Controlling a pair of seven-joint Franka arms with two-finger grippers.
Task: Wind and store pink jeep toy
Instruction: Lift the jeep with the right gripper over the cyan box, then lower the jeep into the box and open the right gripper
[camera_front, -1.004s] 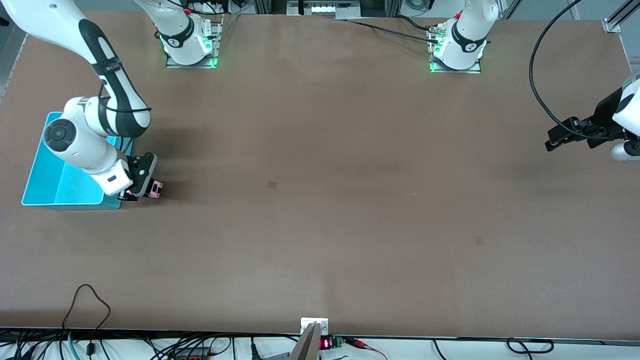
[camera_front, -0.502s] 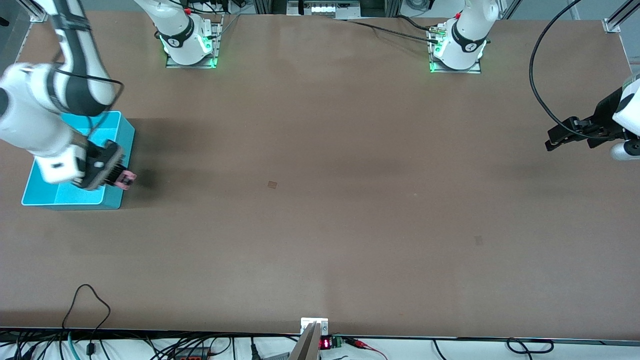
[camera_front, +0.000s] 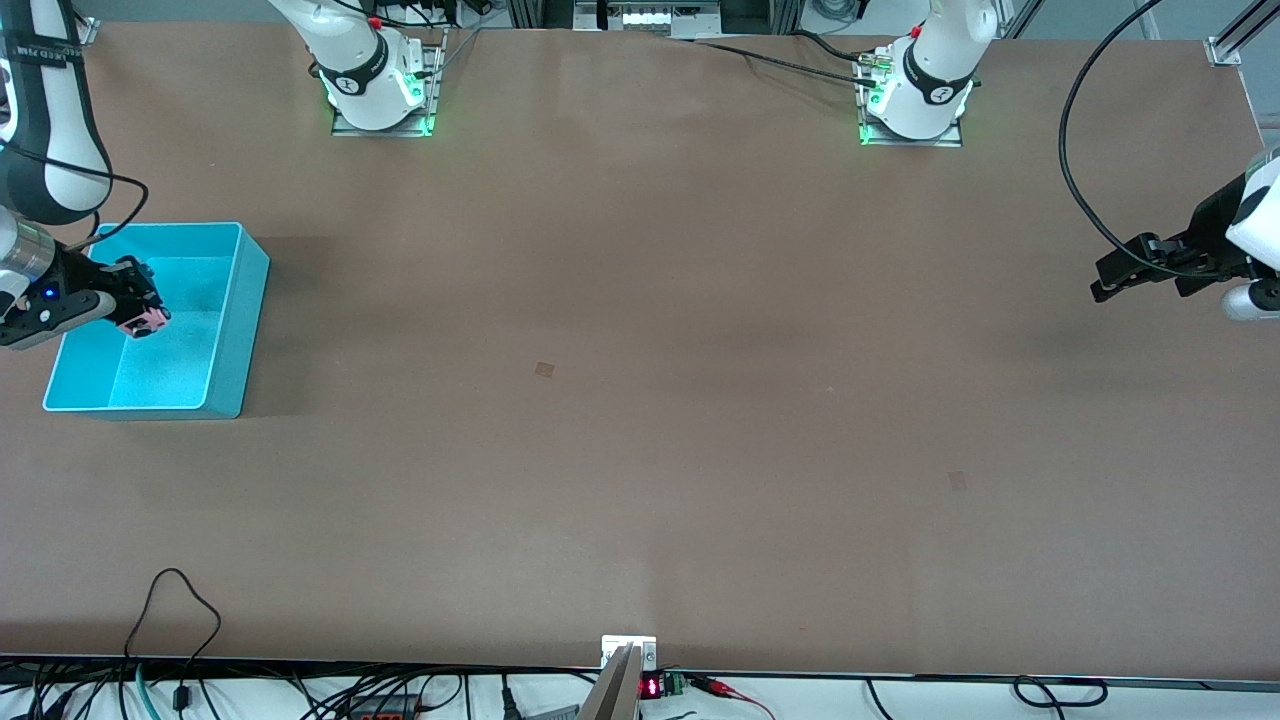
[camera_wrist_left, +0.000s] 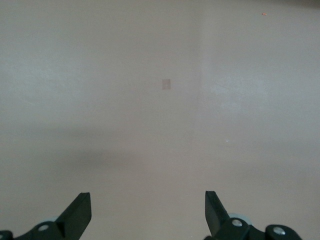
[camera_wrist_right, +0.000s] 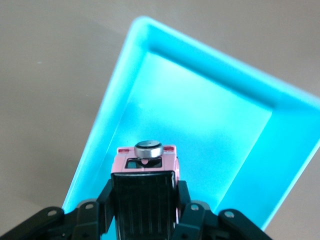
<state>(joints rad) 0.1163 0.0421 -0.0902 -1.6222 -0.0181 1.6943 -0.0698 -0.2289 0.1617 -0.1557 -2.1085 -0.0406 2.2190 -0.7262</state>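
Note:
The pink jeep toy will go down inside the turquoise bin (camera_front: 198, 312) (camera_wrist_right: 200, 100), close to the bin's side that faces the middle of the table, and my right gripper will set it there.
My right gripper (camera_front: 140, 318) is shut on the pink jeep toy (camera_front: 147, 321) and holds it in the air over the turquoise bin (camera_front: 235, 330) at the right arm's end of the table. The right wrist view shows the pink jeep toy (camera_wrist_right: 145, 175) with its black roof and a round silver spare wheel, clamped between the fingers (camera_wrist_right: 182, 192) of my right gripper (camera_wrist_right: 145, 200), above the turquoise bin (camera_wrist_right: 107, 115). My left gripper (camera_front: 1105, 285) hangs open with nothing in it at the left arm's end of the table, waiting. Its wrist view shows the left gripper (camera_wrist_left: 148, 212) above bare tabletop.
The brown table (camera_front: 640, 400) stretches wide between the two arms. A small square mark (camera_front: 544, 369) lies near its middle. Cables (camera_front: 170, 600) trail over the table edge nearest the front camera. The arm bases (camera_front: 380, 90) stand along the table's edge farthest from the camera.
My right gripper already had the pink jeep toy in the air by the bin's edge and has carried it over the bin's inside. The left arm has not moved.

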